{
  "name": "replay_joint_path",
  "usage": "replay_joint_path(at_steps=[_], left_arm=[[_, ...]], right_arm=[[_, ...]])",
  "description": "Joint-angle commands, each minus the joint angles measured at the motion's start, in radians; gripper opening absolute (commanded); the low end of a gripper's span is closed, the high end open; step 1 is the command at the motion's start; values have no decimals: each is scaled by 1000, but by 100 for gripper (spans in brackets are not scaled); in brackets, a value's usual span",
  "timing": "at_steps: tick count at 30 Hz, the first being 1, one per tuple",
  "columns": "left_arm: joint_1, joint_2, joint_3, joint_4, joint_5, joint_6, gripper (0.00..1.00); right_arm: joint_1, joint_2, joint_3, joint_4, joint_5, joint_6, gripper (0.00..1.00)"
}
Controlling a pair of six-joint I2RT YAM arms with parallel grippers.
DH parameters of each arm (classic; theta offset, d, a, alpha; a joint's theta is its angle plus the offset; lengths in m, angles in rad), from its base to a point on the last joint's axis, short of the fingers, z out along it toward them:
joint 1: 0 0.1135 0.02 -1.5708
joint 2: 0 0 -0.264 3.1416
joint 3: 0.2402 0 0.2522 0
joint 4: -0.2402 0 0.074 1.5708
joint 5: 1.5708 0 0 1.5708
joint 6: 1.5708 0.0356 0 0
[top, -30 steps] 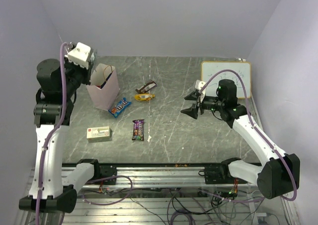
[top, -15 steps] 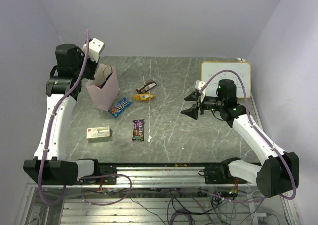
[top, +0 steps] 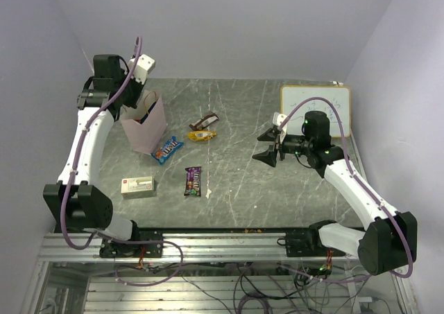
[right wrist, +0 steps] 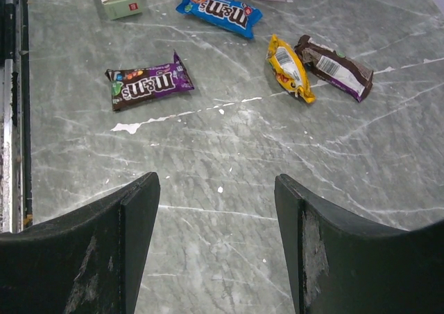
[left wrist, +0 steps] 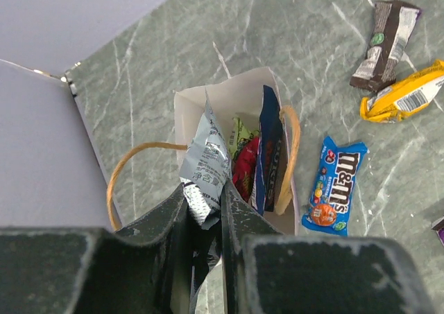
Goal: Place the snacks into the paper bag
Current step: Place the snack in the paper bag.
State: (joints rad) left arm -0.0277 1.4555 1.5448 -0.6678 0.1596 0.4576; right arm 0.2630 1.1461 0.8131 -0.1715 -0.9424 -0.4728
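Note:
Next, my left gripper releases the silver packet inside the paper bag [top: 146,118] [left wrist: 257,164], between the red packet and the dark blue packet.
The pale pinkish paper bag [top: 147,128] stands open at the back left. In the left wrist view its rim [left wrist: 222,92] shows, with a red packet [left wrist: 246,165] and a larger dark blue packet [left wrist: 269,147] inside. My left gripper [left wrist: 206,193] is shut on a silver packet [left wrist: 206,151] and holds it over the bag's mouth. On the table lie a blue M&M's packet [top: 167,150], a yellow packet [top: 202,136], a brown bar [top: 204,122] and a purple-brown M&M's packet [top: 193,181]. My right gripper [right wrist: 216,189] is open and empty above bare table, right of these snacks.
A pale beige box [top: 137,186] with a red mark lies near the front left. A white framed whiteboard [top: 316,109] lies at the back right, behind my right arm. Purple walls close in the table on three sides.
My left arm has swung back and right, bringing its gripper from left of the bag to above the bag's mouth. The right arm has not moved.

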Motion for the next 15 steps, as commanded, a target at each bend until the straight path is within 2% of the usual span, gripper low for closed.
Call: replay_joint_path(at_steps=[1, 15], left_arm=[[10, 46, 54, -36, -25, 29, 16], [9, 165, 99, -106, -47, 68, 16]], right_arm=[[-6, 7, -6, -2, -21, -17, 67], [-7, 12, -9, -3, -18, -21, 67]])
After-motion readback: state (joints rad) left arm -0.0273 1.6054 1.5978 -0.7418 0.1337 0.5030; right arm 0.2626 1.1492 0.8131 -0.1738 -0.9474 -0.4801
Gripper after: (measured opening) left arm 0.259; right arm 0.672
